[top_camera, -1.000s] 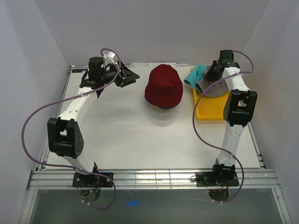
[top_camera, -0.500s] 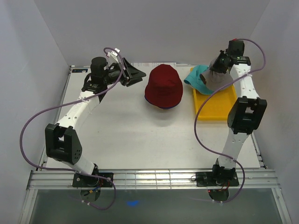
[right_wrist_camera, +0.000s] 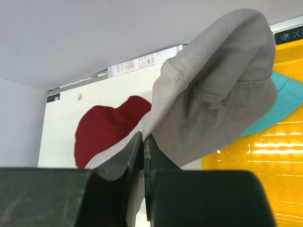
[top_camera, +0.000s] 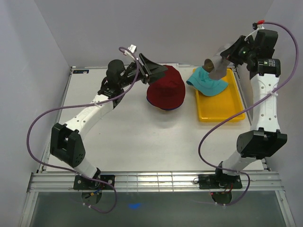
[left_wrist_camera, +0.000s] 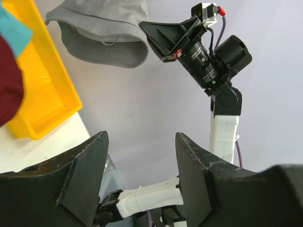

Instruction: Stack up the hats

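Observation:
The light grey hat is next for my left gripper, which should go to it and close on the hat's loose rim point(top_camera: 205, 63) point(left_wrist_camera: 49, 19), across from my right gripper.
My right gripper point(top_camera: 230, 51) is raised above the yellow tray point(top_camera: 222, 106) and shut on the brim of the light grey hat point(top_camera: 215, 66), which hangs from it in the air. In the right wrist view the jaws point(right_wrist_camera: 143, 138) pinch the grey fabric point(right_wrist_camera: 222, 104). The teal hat point(top_camera: 206, 84) lies on the tray's far end. The dark red hat point(top_camera: 165, 87) sits on the table centre, a thin blue edge point(top_camera: 163, 109) showing under it. My left gripper point(top_camera: 160, 72) hovers open at the red hat's left rim, nothing between its fingers point(left_wrist_camera: 90, 161).
The tray's near half point(right_wrist_camera: 255, 161) is bare yellow plastic. White walls close in behind and at both sides. Purple cables loop off both arms. The left wrist view looks across at the right gripper point(left_wrist_camera: 165, 38) and the hanging grey hat point(left_wrist_camera: 102, 33).
My right gripper closed on the grey hat and lifted it up off the tray. My left gripper swung right toward the red hat and opened wider.

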You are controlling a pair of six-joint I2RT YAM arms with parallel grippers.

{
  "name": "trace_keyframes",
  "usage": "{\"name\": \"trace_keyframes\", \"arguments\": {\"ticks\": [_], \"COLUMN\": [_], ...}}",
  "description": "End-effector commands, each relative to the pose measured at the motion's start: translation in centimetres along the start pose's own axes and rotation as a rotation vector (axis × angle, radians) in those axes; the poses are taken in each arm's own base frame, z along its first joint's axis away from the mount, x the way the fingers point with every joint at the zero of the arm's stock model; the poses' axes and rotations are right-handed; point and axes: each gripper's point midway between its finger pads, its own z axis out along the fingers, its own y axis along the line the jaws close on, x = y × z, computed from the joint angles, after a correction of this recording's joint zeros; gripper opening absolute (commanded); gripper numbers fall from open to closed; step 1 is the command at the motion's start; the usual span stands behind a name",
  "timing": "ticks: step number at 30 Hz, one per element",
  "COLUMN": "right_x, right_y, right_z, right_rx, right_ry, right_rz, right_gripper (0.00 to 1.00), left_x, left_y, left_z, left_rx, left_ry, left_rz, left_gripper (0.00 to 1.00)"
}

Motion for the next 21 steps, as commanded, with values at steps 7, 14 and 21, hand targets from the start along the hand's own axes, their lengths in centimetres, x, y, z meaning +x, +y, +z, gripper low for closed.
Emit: {"name": "trace_keyframes", "arguments": {"ticks": [7, 14, 21], "right_x": [-2.9, -1.6, -0.2], "right_y": [7.2, 9.9, 11.2], "right_z": [-8.7, -12.1, -14.1], "right_rx": [-0.206, -0.320, -0.388], "right_ry": [-0.114, -0.104, -0.083], "right_rz": [-0.045, -0.056, -0.049], "right_gripper": [0.08, 0.08, 0.08], "left_x": [3.7, 4.9, 4.7], "left_y": [-4.2, -3.5, -3.1], "left_z": [6.1, 7.8, 9.2], "left_rx": [0.139, 0.174, 0.207], "left_ry": [-0.023, -0.069, -0.083], "left_rz": [-0.143, -0.215, -0.297], "left_gripper": [0.69, 0.70, 0.70]}}
